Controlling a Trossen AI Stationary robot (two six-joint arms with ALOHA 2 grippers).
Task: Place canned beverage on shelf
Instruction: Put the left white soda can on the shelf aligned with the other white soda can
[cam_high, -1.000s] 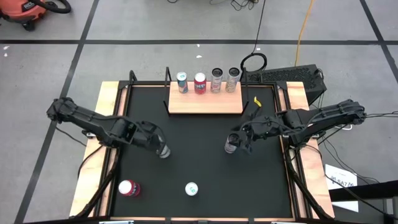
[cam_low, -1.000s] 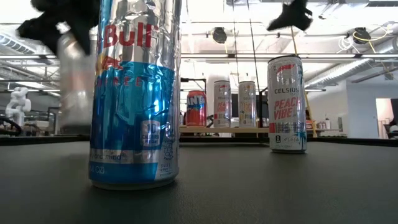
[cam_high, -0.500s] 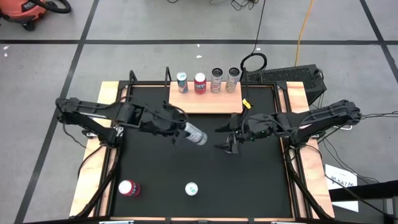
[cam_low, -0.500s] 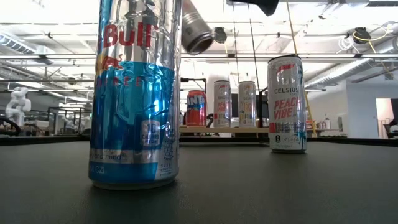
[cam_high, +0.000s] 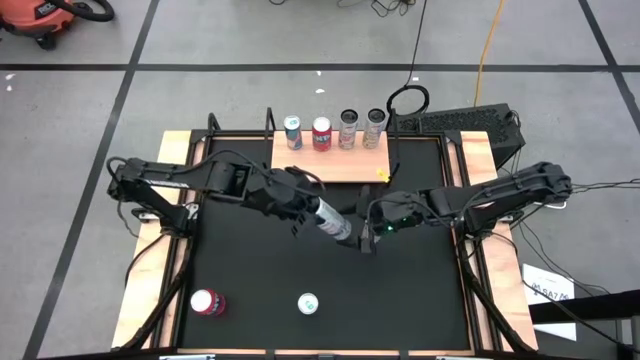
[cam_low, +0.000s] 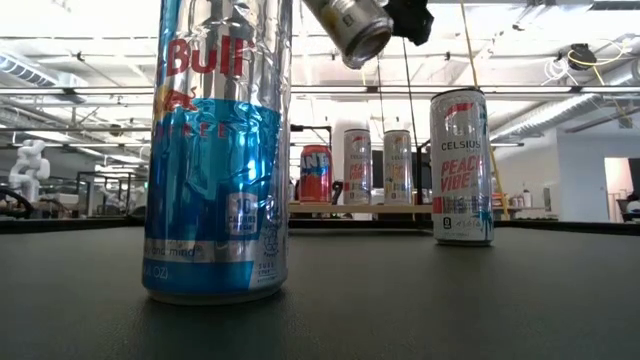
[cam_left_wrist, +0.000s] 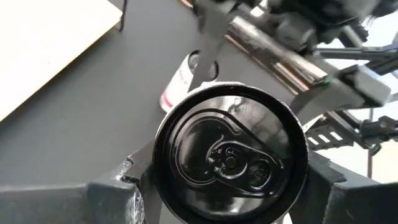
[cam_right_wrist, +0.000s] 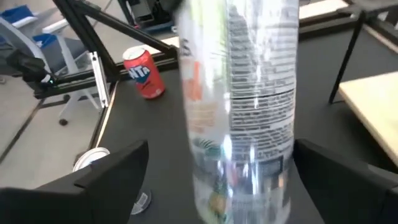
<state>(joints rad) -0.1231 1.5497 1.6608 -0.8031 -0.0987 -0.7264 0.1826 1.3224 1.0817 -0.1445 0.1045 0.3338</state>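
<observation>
The slanting silver can's lower end, under my right gripper's fingers, must meet the shelf, so I should upright it and take its top end (cam_left_wrist: 230, 155).
My left gripper (cam_high: 303, 205) is over the middle of the black mat, shut on a silver can (cam_high: 333, 222) that it carries slanting in the air. The can also shows in the low view (cam_low: 350, 25). My right gripper (cam_high: 362, 232) is open at the can's free lower end, with one finger on each side of the can's body (cam_right_wrist: 239, 106). The shelf (cam_high: 340, 168) stands at the mat's far edge, with several cans upright along its far side. My left gripper pinches the can's side walls at its top end (cam_left_wrist: 160, 158), one finger (cam_left_wrist: 118, 186) on each side. The pull-tab top faces back toward the wrist. The can reaches out past the fingers, slanting down toward the table's right and near side, lifted clear of the mat. My right gripper has a plain gap on one side of the can. Whether its other finger (cam_right_wrist: 323, 168) touches the can I cannot tell.
A Red Bull can (cam_low: 215, 150) stands near the mat's front edge (cam_high: 307, 302). A red can (cam_high: 207, 302) stands at the front left. A Celsius can (cam_low: 461, 165) stands on the mat by my right gripper. Wooden strips edge the table.
My left gripper has carried the silver can from the mat's left part up and toward the right, to the middle. It has tipped the can from upright to slanting. My right gripper has gone a little toward the table's left, meeting the can's free end.
</observation>
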